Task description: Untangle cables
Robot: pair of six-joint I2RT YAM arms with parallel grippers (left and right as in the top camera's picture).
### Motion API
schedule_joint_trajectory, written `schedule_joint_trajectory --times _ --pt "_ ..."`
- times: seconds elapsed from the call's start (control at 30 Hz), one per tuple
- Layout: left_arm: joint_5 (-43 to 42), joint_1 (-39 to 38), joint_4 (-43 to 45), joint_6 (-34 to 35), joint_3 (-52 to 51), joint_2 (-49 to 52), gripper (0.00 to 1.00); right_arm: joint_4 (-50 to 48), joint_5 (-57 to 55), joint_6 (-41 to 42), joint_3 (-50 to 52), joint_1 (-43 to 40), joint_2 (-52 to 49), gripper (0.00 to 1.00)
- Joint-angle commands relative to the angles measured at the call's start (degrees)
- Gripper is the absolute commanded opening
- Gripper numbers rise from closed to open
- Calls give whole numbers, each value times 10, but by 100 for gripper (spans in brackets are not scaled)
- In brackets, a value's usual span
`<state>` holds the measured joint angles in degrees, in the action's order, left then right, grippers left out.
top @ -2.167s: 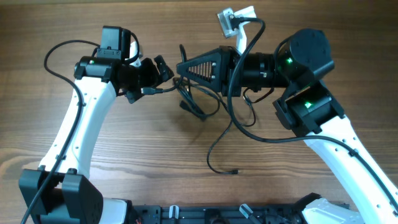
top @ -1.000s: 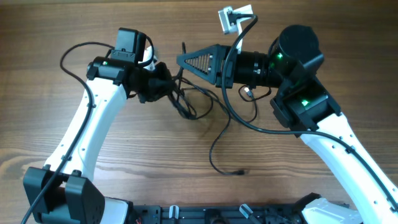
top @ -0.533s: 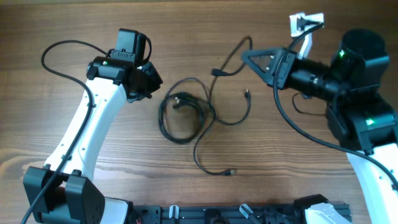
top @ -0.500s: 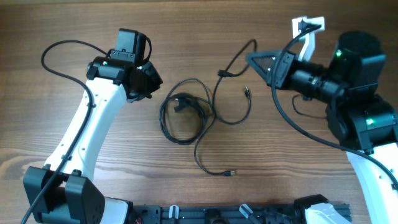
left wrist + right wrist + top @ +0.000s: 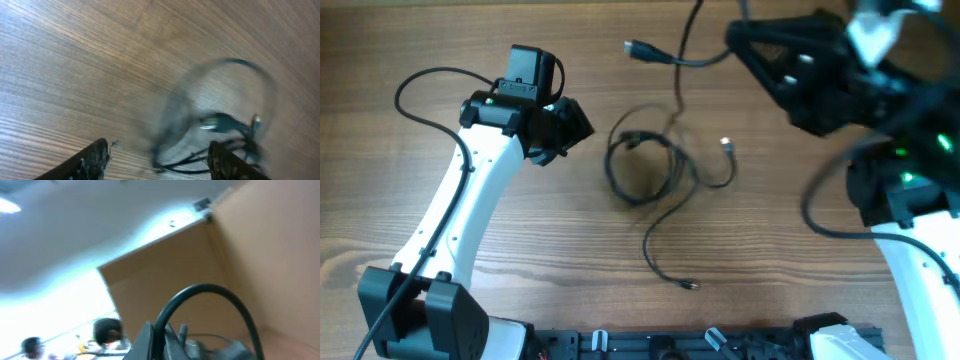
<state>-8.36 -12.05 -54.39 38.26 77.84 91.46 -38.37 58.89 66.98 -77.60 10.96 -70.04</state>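
The cable in the robot's raised right gripper runs into the knotted coil, so the robot should lower the cable and let go, then grasp a strand of cable at the coil (image 5: pixel 665 190).
A knotted coil of thin black cables (image 5: pixel 645 168) lies on the wooden table, with a tail running to a plug end (image 5: pixel 690 285). It also shows blurred in the left wrist view (image 5: pixel 225 125). My left gripper (image 5: pixel 578 118) is open and empty just left of the coil, its fingertips wide apart (image 5: pixel 159 157). My right gripper (image 5: pixel 740 40) is raised high, blurred, and shut on one cable (image 5: pixel 678 62) that hangs in the air with its plug (image 5: pixel 635 48) to the left. In the right wrist view a black cable (image 5: pixel 200 292) arches over the fingers (image 5: pixel 160 342).
A small light-coloured plug tip (image 5: pixel 725 143) lies right of the coil. The arms' own thicker black cables loop beside each arm (image 5: pixel 420 85). The right wrist camera faces up at a ceiling and a brown wall (image 5: pixel 265 255).
My right arm has swung up toward the overhead camera, lifting one cable and its plug off the table. The coil has shifted slightly right. My left arm has hardly moved.
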Motion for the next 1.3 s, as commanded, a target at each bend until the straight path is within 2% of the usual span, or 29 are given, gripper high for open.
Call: schedule_joint_trajectory --times 0.0,0.1,0.17,0.2,0.27,0.3,0.4,0.53,0.6,0.67,0.7,0.73,0.77,0.83,0.9,1.0,1.13,1.27 --pt "-6 -1 0 -5 -2 5 69 -24 -21 179 -89 -24 1 4" --pt "-6 -1 0 -5 -2 5 72 -25 3 180 -163 -24 1 4" --pt "-6 -1 2 -4 -2 5 73 -22 31 150 -174 -24 2 4" --pt "-6 -1 2 -4 -2 5 73 31 42 122 -173 -24 -6 4" --pt "-6 -1 2 -4 -2 5 73 191 20 125 -173 -23 -27 4" --pt "-6 -1 2 -4 -2 5 73 210 22 125 -173 -23 -37 4" --pt "-6 -1 2 -4 -2 5 74 128 65 136 -173 -8 -72 4" --pt "-6 -1 2 -4 -2 5 75 -62 92 196 -173 26 -84 4" --pt "-6 -1 2 -4 -2 5 75 -60 119 189 -173 26 -83 4" --pt "-6 -1 2 -4 -2 5 77 82 131 92 -172 25 -85 4" --pt "-6 -1 2 -4 -2 5 77 222 106 7 -172 25 -85 4" --pt "-6 -1 2 -4 -2 5 77 407 28 -104 -172 25 -87 4" --pt "-6 -1 2 -4 -2 5 77 518 -51 -174 -172 25 -90 4" --pt "-6 -1 2 -5 -2 5 78 707 -218 -247 -172 26 -109 4" --pt "-6 -1 5 -5 -2 5 79 790 -238 -286 -169 30 -141 4" --pt "-6 -1 12 -4 -2 5 78 851 -233 -344 -162 54 -208 4" --pt "-5 -1 12 -5 -2 5 78 854 -235 -344 -162 85 -276 4" --pt "31 12 21 3 -2 5 77 862 -272 -344 -160 127 -337 4"
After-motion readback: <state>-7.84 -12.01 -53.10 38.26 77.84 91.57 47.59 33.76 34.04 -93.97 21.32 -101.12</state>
